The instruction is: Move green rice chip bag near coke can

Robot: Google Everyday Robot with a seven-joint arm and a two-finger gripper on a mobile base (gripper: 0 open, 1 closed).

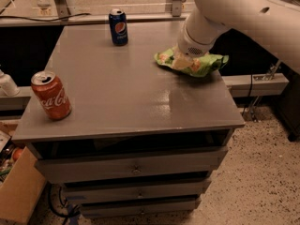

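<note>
My gripper needs to rise, open and grasp nearer the bag's end (pixel 216 62) by the table's edge, because it sits on the flat half of the green rice chip bag toward the Pepsi can.
The green rice chip bag (pixel 206 63) lies flat near the right edge of the grey table top (pixel 131 102), toward the back. My gripper (pixel 182 61) is down on the bag's left half, under the big white arm (pixel 234 13) that reaches in from the upper right and hides the bag's middle. The red coke can (pixel 51 96) stands upright at the front left corner of the table, far from the bag.
A dark blue Pepsi can (pixel 118 27) stands at the back middle of the table. Drawers (pixel 136 170) sit below the top. A cardboard box (pixel 18 191) is on the floor at the left. A white bottle (pixel 7 83) stands left of the table.
</note>
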